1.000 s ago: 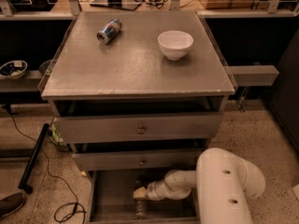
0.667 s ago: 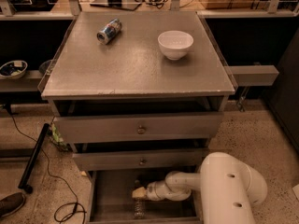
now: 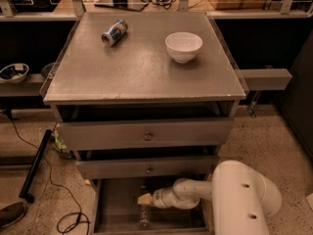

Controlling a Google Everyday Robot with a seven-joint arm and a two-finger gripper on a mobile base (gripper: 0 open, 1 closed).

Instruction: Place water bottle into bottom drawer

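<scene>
Next, my gripper lets go of the water bottle on the bottom drawer's inside [image 3: 141,225], where I should set it close behind the middle of the drawer's front panel.
The bottom drawer [image 3: 116,202] is pulled open at the foot of the grey cabinet, and its plain floor shows. The water bottle [image 3: 143,215], small and clear, is inside the drawer near its middle front. My gripper [image 3: 145,199] reaches into the drawer from the right and sits just above the bottle's top, right at it. It holds the bottle. The white arm [image 3: 242,197] fills the lower right.
On the cabinet top [image 3: 142,67] lie a blue-and-silver soda can [image 3: 114,32] at the back left and a white bowl [image 3: 183,46] at the back right. The two upper drawers [image 3: 146,135] with knobs are slightly open. A black cable [image 3: 58,190] and bar lie on the floor at left.
The arm's big white link has shifted very slightly to the right. The gripper and the bottle stay in about the same spot in the drawer.
</scene>
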